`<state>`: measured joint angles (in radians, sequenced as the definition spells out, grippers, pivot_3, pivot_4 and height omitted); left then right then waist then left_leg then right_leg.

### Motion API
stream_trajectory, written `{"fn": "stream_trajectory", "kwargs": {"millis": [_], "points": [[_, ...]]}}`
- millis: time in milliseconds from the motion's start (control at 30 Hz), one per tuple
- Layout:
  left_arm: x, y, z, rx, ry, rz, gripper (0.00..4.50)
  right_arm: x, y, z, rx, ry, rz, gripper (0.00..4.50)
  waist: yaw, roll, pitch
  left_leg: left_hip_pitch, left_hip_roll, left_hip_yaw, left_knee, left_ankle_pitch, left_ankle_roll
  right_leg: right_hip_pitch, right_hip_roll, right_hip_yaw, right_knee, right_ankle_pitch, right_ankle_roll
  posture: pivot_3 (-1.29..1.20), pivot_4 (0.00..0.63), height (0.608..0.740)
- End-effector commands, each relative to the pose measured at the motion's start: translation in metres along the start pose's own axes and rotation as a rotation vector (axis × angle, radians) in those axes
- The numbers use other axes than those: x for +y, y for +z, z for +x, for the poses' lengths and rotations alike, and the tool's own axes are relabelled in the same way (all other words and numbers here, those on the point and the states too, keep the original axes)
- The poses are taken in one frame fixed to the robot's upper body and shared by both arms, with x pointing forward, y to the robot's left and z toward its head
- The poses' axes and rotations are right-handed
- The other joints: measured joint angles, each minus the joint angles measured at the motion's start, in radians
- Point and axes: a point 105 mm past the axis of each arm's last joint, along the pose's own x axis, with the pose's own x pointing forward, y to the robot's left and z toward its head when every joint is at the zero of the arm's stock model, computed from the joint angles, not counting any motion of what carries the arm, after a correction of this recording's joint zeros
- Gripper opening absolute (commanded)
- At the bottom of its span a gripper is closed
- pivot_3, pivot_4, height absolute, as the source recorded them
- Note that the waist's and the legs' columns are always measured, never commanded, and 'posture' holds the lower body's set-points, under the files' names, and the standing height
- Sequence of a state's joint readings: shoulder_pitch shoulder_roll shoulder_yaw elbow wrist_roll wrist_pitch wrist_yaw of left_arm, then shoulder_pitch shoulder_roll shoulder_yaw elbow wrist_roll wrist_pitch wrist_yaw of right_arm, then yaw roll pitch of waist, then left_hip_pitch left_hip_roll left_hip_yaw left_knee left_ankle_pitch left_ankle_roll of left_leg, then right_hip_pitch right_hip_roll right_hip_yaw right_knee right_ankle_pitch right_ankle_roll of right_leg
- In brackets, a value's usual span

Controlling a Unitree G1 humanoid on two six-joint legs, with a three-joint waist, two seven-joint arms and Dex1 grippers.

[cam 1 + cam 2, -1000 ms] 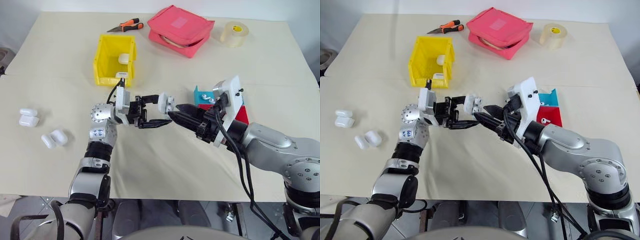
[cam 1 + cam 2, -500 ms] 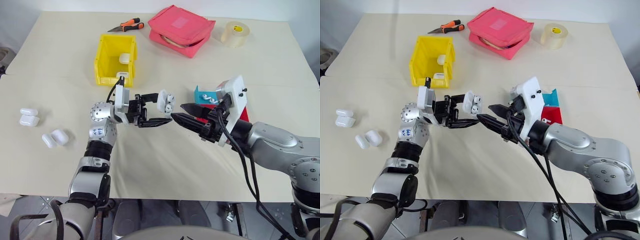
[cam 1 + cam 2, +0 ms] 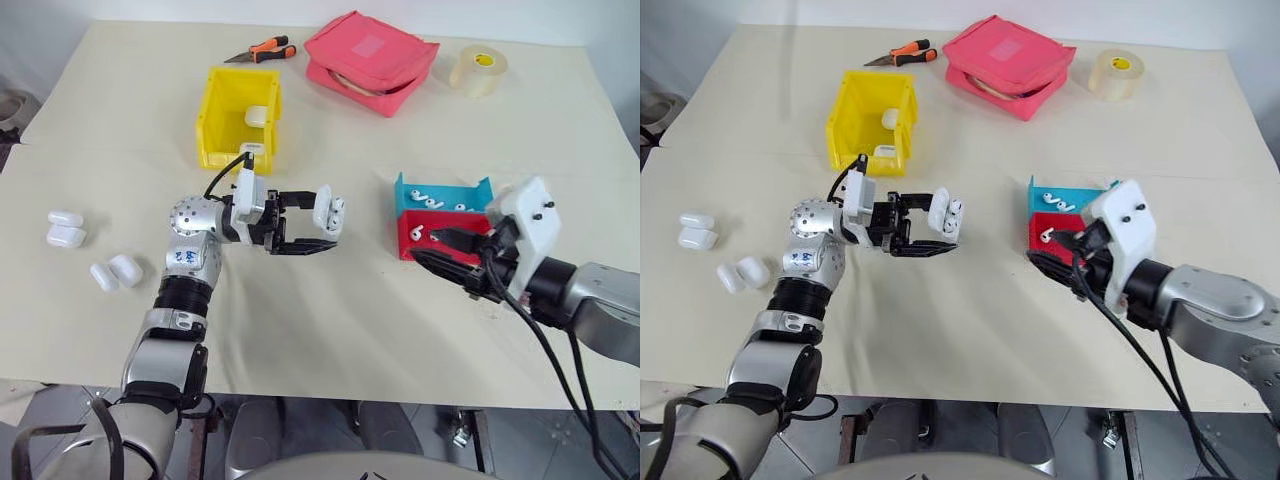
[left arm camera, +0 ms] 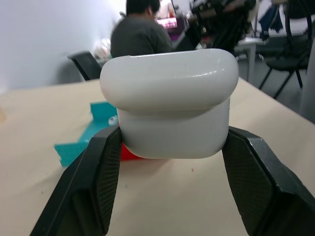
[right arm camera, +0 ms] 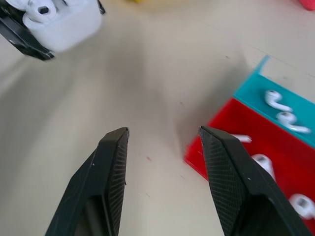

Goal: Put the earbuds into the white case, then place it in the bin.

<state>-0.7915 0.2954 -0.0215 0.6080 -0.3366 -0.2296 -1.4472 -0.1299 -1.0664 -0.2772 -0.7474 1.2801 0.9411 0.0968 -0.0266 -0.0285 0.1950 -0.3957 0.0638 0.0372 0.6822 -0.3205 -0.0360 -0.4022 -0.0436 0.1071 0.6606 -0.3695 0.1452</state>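
Next, I drop the white case from my left gripper into the yellow bin (image 3: 241, 131), beside the other white cases. The white case is still held above the table.
My left gripper (image 3: 320, 220) is shut on the white case (image 3: 329, 210), holding it above the table with its lid flipped open. Earbuds (image 5: 42, 10) sit inside the case, which looms large between the black fingers (image 4: 88, 182). My right gripper (image 3: 432, 248) stands open and empty just in front of the red tray (image 3: 405, 240), well to the right of the case. More earbuds (image 3: 425, 200) lie in the teal tray (image 3: 400, 190) and in the red one. The yellow bin (image 3: 212, 130) stands behind the left gripper with two white cases (image 3: 257, 115) in it.
Several spare white cases (image 3: 65, 228) lie at the table's left side. At the back are orange-handled cutters (image 3: 257, 52), a pink pouch (image 3: 370, 60) and a roll of tape (image 3: 478, 70). A person sits beyond the table (image 4: 140, 34).
My right gripper has drawn back to the right, away from the held case, to the front of the red tray. The left gripper keeps its grip on the case.
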Motion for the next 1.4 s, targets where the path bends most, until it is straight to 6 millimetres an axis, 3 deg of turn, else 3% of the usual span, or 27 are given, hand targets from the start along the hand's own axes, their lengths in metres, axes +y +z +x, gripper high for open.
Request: {"fn": "stream_trajectory", "kwargs": {"millis": [33,100,267,367,467,600,700,800,900,1200,1400], "points": [[0.009,0.007,0.004,0.067,-0.019,0.054,2.74,-0.004,0.012,-0.007,-0.023,-0.040,-0.096,2.18,0.000,0.000,0.000,0.000,0.000,0.000,0.000,0.000,0.000,0.000,0.000,0.000,0.000,0.000,0.000,0.00,0.150,0.740],[0.012,0.006,0.006,0.111,-0.030,0.073,2.74,-0.003,0.020,-0.005,-0.032,-0.047,-0.131,1.82,-0.002,0.000,0.000,0.000,-0.001,0.000,0.000,0.000,0.000,0.000,0.000,0.000,0.000,0.000,0.000,0.00,0.150,0.740],[0.017,0.001,0.010,0.244,-0.061,0.161,2.74,0.012,0.054,0.018,-0.108,0.013,-0.193,0.07,-0.008,0.000,0.000,0.002,0.000,0.002,0.000,0.000,0.000,-0.001,0.002,0.002,0.001,0.000,0.000,0.00,0.150,0.740],[0.022,-0.001,0.015,0.308,-0.065,0.209,2.74,0.028,0.076,0.044,-0.130,0.071,-0.215,0.07,-0.009,0.000,0.000,0.001,0.002,0.003,0.000,0.001,-0.002,-0.004,0.001,0.003,0.002,0.001,-0.002,0.00,0.150,0.740],[0.025,-0.001,0.018,0.311,-0.056,0.219,2.74,0.044,0.084,0.067,-0.104,0.135,-0.237,0.07,-0.007,0.000,0.000,-0.006,0.003,0.004,0.000,0.003,-0.002,-0.012,0.000,0.003,0.005,0.001,-0.002,0.00,0.150,0.740],[0.029,0.000,0.019,0.313,-0.032,0.230,2.74,0.057,0.078,0.081,-0.045,0.192,-0.270,0.07,-0.004,0.000,0.000,-0.013,0.002,0.002,0.001,0.003,-0.002,-0.019,-0.003,-0.001,0.011,0.001,-0.002,0.00,0.150,0.740],[0.029,0.001,0.018,0.307,-0.033,0.227,2.74,0.058,0.073,0.087,-0.014,0.200,-0.305,0.07,-0.006,0.000,0.000,-0.021,-0.001,0.002,0.002,0.003,-0.001,-0.026,-0.016,-0.010,0.014,0.001,-0.002,0.00,0.150,0.740],[0.029,0.001,0.016,0.300,-0.032,0.224,2.74,0.055,0.071,0.095,0.004,0.194,-0.310,0.07,-0.009,0.000,0.000,-0.026,-0.002,0.000,0.006,0.003,0.000,-0.030,-0.018,-0.019,0.016,0.001,-0.002,0.00,0.150,0.740],[0.028,0.004,0.013,0.277,-0.024,0.213,2.74,0.045,0.061,0.094,0.045,0.171,-0.320,0.07,-0.009,0.000,0.000,-0.026,-0.003,0.000,0.008,0.004,0.000,-0.030,-0.016,-0.020,0.018,0.002,-0.002,0.00,0.150,0.740],[0.031,0.012,0.003,0.252,0.047,0.206,2.74,0.008,0.037,0.068,0.136,0.059,-0.309,0.07,-0.003,0.000,0.000,-0.026,-0.009,-0.002,0.011,0.005,0.003,-0.028,-0.018,-0.021,0.019,0.002,-0.002,0.00,0.150,0.740],[0.052,0.030,-0.007,0.142,0.244,0.186,2.74,-0.006,0.043,0.050,-0.052,0.052,-0.197,0.07,-0.001,0.000,0.000,-0.026,-0.014,-0.003,0.011,0.005,0.005,-0.027,-0.018,-0.022,0.019,0.002,-0.001,0.00,0.150,0.740]]}}
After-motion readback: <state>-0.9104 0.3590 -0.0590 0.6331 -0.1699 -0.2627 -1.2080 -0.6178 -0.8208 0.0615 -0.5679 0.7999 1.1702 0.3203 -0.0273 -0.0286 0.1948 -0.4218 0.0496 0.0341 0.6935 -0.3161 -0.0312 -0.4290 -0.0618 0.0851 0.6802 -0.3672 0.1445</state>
